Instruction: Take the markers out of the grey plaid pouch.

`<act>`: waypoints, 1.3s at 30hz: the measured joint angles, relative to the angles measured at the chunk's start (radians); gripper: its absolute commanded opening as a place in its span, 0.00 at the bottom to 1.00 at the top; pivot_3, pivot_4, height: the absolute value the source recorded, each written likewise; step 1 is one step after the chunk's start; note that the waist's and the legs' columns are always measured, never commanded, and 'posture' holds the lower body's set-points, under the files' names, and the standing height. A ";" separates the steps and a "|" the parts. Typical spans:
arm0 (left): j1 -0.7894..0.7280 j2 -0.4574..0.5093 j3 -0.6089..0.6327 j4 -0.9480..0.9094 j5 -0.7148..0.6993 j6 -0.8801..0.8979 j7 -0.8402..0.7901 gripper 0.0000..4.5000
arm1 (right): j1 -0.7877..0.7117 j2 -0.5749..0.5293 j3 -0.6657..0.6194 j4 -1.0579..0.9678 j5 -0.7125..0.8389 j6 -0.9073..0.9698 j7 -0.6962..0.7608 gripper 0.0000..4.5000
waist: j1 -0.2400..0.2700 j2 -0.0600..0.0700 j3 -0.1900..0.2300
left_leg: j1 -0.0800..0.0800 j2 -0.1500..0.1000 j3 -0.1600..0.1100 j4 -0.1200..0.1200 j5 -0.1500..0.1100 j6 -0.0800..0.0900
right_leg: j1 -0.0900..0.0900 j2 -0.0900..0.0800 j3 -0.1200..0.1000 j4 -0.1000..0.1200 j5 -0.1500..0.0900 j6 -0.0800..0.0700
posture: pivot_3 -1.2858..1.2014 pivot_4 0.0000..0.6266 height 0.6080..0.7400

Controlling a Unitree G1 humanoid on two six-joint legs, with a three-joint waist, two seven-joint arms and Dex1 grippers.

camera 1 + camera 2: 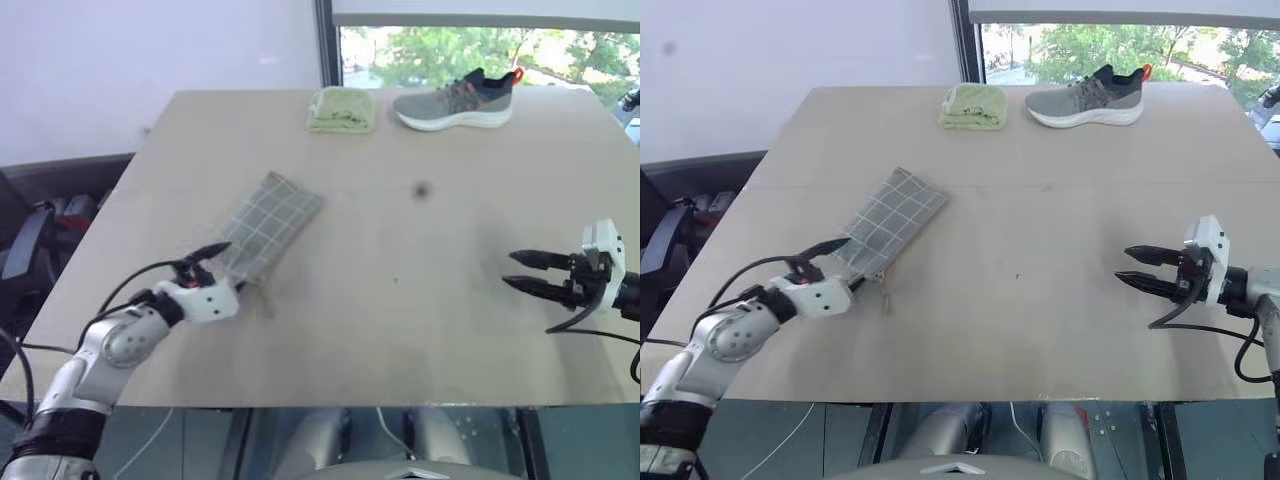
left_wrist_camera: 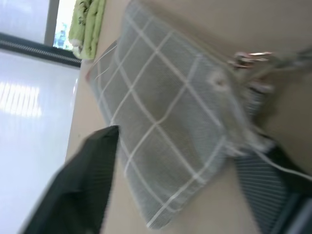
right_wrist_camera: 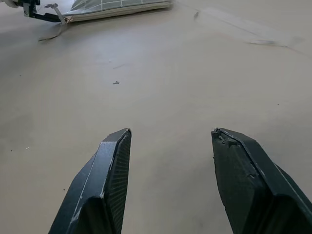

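The robot's right gripper should grab the loose cord (image 1: 266, 303) (image 3: 57, 35) of the grey plaid pouch's zipper pull, beside the end of the pouch at the left gripper.
The grey plaid pouch (image 1: 268, 222) lies flat and slantwise on the left half of the tan table (image 1: 400, 300). My left gripper (image 1: 208, 260) is at its near end, open. In the left wrist view the pouch's end (image 2: 165, 126) lies between the two black fingers (image 2: 87, 180), and I cannot tell whether they press on it. The pouch's zipper pull (image 2: 248, 56) lies on the table beside that end. The markers are hidden. My right gripper (image 1: 515, 272) hovers over the right side of the table, far from the pouch, open with nothing between its fingers (image 3: 109, 170).
A grey sneaker (image 1: 455, 100) and a folded yellow-green cloth (image 1: 342, 110) sit at the table's far edge by the window. A small dark spot (image 1: 420, 189) marks the tabletop. Cables trail off the table's left side.
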 measured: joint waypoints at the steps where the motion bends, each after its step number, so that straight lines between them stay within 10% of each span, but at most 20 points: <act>1: -0.006 0.000 -0.008 0.005 0.015 0.000 0.009 0.42 | 0.000 0.000 0.000 -0.002 0.001 0.000 0.000 0.59 | 0.000 0.000 0.000 | 0.000 0.000 0.000 0.000 0.000 0.000 | 0.000 0.000 0.000 0.001 0.000 0.000 | 0.52 0.24 1.00; 5: -0.052 0.015 -0.043 0.024 0.122 0.012 0.091 0.02 | 0.006 0.000 -0.001 -0.016 0.003 0.002 -0.007 0.59 | 0.002 0.006 -0.004 | 0.002 0.000 0.000 0.000 0.000 0.000 | 0.000 0.000 0.000 0.003 0.000 0.000 | 0.52 0.24 1.00; 16: -0.077 0.021 -0.086 0.004 0.198 0.041 0.161 0.02 | -0.021 0.068 0.044 -0.111 0.012 0.143 -0.128 0.59 | 0.003 0.009 -0.006 | 0.003 0.001 -0.003 0.001 0.001 -0.002 | 0.001 0.002 -0.001 0.007 0.000 -0.001 | 0.52 0.24 1.00; 39: -0.224 -0.216 -0.275 -0.126 0.165 0.030 0.091 0.02 | -0.259 0.478 0.561 -0.247 -0.166 0.384 -0.480 0.59 | -0.002 -0.003 -0.007 | -0.017 -0.002 -0.003 0.012 0.004 -0.007 | -0.015 0.003 -0.003 0.007 0.001 -0.001 | 0.52 0.24 1.00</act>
